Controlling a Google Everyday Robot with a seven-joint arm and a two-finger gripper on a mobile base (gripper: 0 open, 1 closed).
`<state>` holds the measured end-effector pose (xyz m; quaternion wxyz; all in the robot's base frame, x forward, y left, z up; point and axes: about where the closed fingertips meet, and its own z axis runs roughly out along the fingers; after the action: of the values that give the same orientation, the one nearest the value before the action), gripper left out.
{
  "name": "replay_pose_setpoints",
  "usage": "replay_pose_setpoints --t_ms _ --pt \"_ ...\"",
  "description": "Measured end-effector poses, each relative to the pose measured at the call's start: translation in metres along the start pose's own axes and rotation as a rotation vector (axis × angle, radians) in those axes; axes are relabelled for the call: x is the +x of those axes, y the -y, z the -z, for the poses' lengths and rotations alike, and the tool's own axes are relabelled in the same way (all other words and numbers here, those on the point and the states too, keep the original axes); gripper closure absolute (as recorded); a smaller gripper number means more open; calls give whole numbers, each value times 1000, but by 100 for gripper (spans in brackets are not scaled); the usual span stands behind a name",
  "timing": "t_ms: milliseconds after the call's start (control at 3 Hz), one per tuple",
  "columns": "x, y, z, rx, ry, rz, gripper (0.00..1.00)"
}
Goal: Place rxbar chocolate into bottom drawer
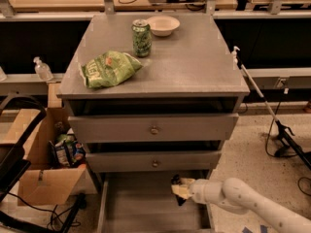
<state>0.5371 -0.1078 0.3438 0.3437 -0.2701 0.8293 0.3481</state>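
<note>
My gripper will put the rxbar chocolate down and let go on the middle of the bottom drawer's grey bottom [151,205], straight below the knobs.
The bottom drawer [141,205] of the grey cabinet is pulled open, and its flat grey floor shows. My gripper [179,190] reaches in from the right on a white arm and hangs over the drawer's right part, just below the middle drawer's front. It is shut on the rxbar chocolate [176,181], a small dark bar that shows as dark edges above and below the pale fingers [181,191]. Most of the bar is hidden by the fingers.
On the cabinet top lie a green chip bag [109,68], a green can [141,38] and a white bowl [163,25]. Two shut drawers with knobs [154,129] sit above. A cardboard box [43,174] stands at the left, cables and a stand [284,135] at the right.
</note>
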Motion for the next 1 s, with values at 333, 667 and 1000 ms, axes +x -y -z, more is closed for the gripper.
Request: replay_pose_setpoints --t_ms 333,667,1000 --pt "32 -8 -53 -34 -29 64 100" --pt "60 -16 -107 -79 -66 141 100" --pt "84 -27 -154 -113 -122 199 100"
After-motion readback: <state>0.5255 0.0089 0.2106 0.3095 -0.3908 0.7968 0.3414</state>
